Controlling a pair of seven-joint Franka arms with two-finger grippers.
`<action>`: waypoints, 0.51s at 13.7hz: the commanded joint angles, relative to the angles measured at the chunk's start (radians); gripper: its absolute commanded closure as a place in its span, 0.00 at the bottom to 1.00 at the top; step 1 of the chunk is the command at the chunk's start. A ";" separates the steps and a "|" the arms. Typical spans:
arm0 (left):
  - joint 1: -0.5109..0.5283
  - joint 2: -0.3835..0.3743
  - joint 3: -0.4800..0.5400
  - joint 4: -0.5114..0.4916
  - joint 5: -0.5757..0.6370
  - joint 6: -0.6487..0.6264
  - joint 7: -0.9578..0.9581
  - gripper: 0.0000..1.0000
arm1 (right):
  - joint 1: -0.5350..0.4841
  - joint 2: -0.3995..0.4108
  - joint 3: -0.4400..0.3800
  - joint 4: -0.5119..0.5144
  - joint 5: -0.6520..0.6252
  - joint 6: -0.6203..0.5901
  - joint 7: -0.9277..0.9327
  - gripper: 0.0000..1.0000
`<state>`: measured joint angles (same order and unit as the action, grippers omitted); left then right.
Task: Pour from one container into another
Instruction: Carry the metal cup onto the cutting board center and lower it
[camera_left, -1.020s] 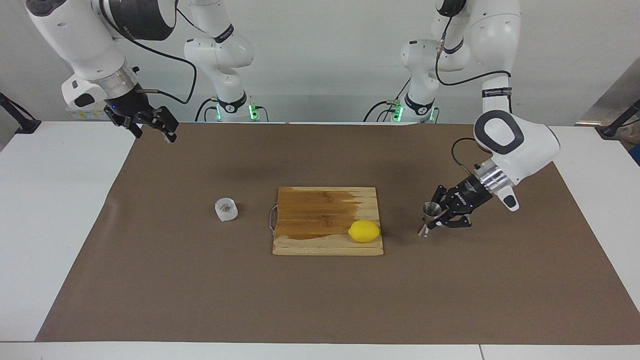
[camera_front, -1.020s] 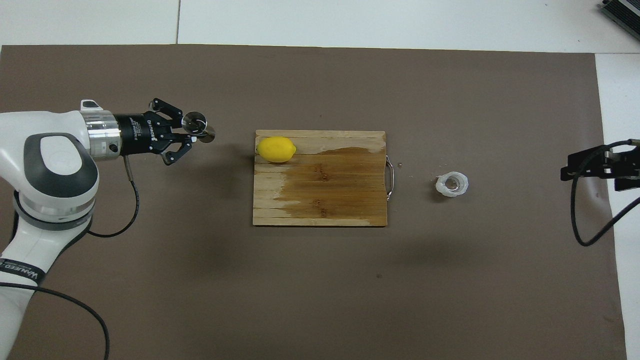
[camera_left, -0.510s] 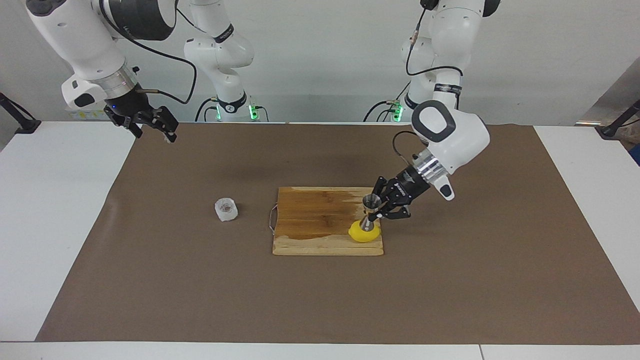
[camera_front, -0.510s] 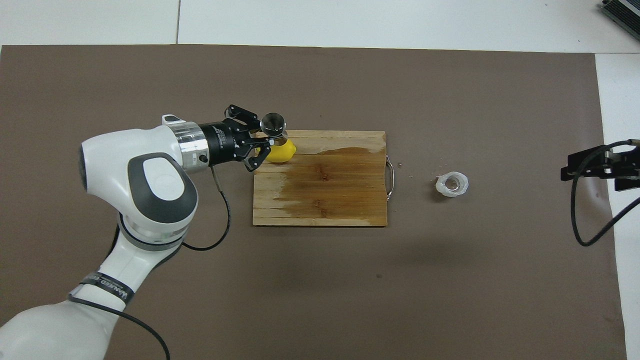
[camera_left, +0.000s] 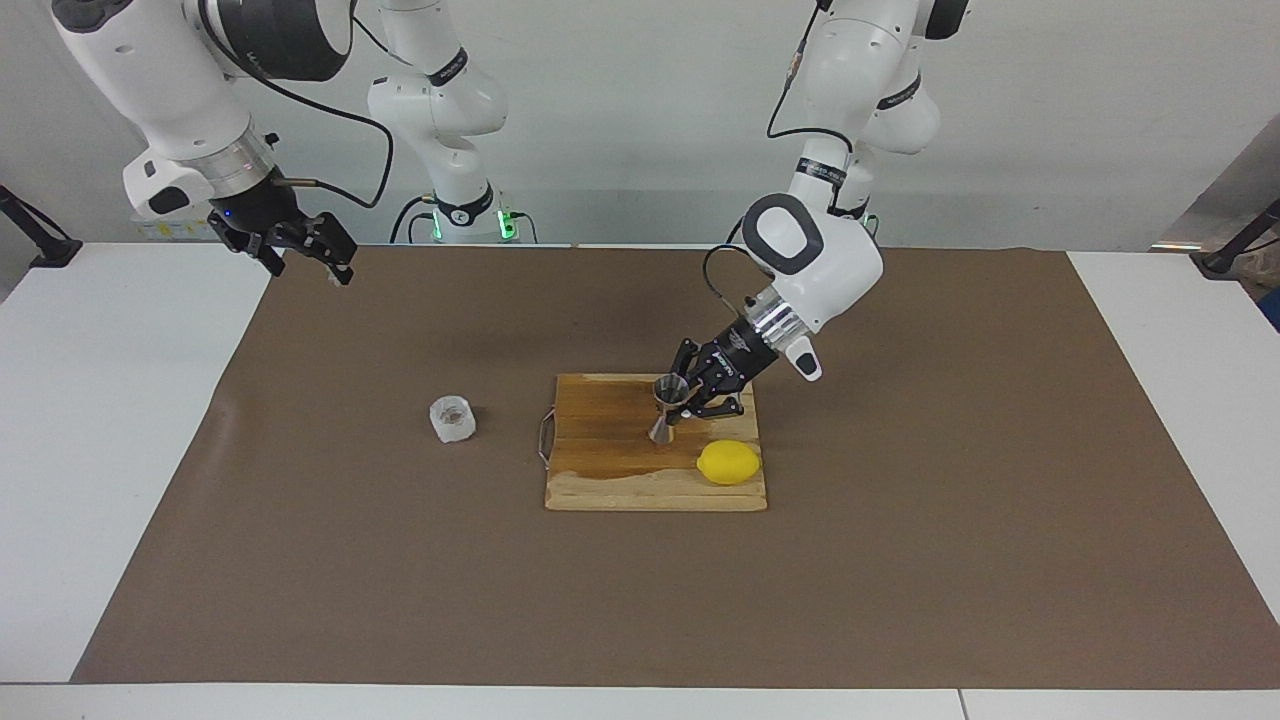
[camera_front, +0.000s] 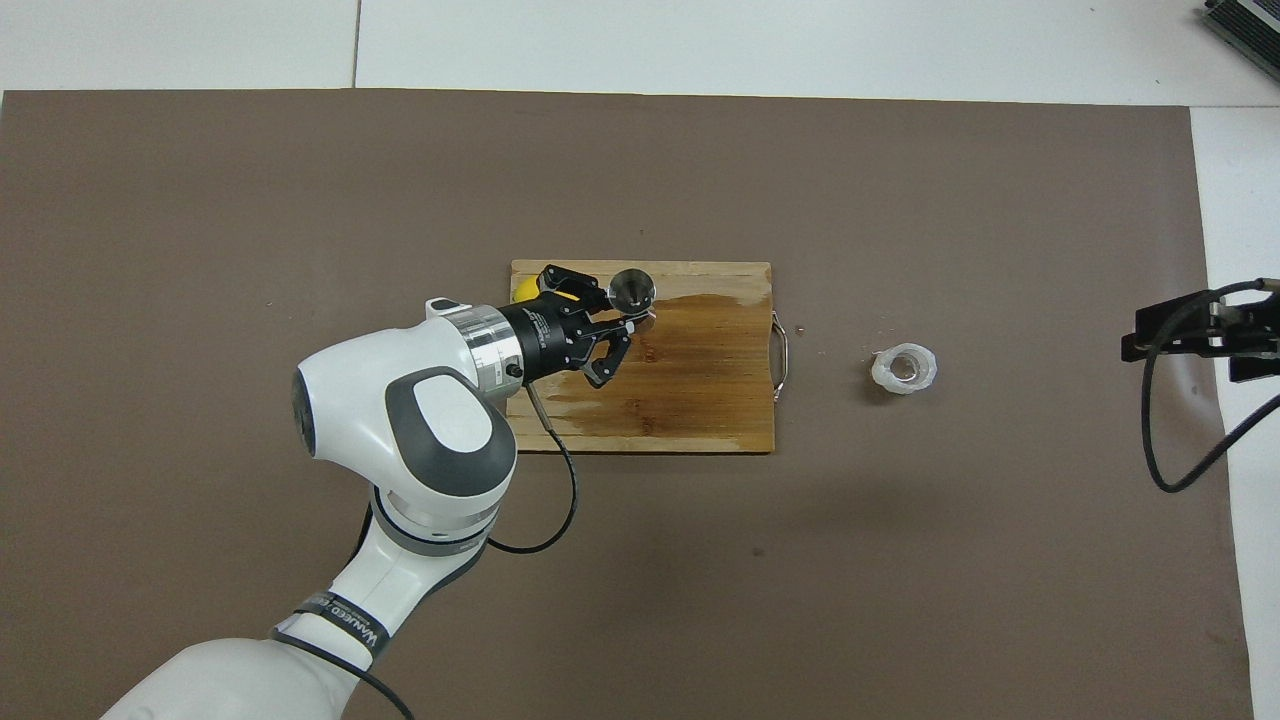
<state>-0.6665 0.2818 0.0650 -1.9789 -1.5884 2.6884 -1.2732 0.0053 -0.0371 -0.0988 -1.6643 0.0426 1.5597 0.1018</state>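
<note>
The steel hourglass jigger will go down from my left gripper onto the dark patch at the wooden cutting board's middle (camera_front: 654, 353), where I should set it.
The steel hourglass jigger (camera_left: 666, 405) is upright in my left gripper (camera_left: 674, 411), which is shut on its waist and holds it over the wooden cutting board (camera_left: 610, 485). It also shows in the overhead view (camera_front: 632, 288), with the left gripper (camera_front: 628, 318) over the board (camera_front: 700, 410). The translucent white cup (camera_left: 453, 418) stands on the brown mat beside the board's handle, toward the right arm's end; it shows in the overhead view too (camera_front: 904, 368). My right gripper (camera_left: 305, 258) waits open and empty over the mat's edge, well away from the cup.
A yellow lemon (camera_left: 729, 462) lies on the board's corner farthest from the robots, toward the left arm's end; in the overhead view the lemon (camera_front: 521, 289) is mostly hidden by the left gripper. The brown mat (camera_left: 900, 560) covers the white table.
My left arm has carried the jigger from the mat at its own end, past the lemon, to over the middle of the board. The cup, lemon and right arm have not moved.
</note>
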 joint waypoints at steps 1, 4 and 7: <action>-0.035 0.028 0.012 -0.008 -0.155 0.042 0.156 1.00 | -0.008 -0.004 0.005 -0.005 0.022 0.003 0.006 0.00; -0.048 0.043 0.012 -0.008 -0.266 0.044 0.236 1.00 | -0.008 -0.004 0.005 -0.006 0.022 0.003 0.006 0.00; -0.073 0.057 0.012 -0.012 -0.269 0.057 0.236 1.00 | -0.008 -0.004 0.005 -0.006 0.022 0.003 0.006 0.00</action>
<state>-0.7025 0.3422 0.0650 -1.9799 -1.8266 2.7167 -1.0591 0.0053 -0.0371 -0.0988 -1.6643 0.0426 1.5597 0.1018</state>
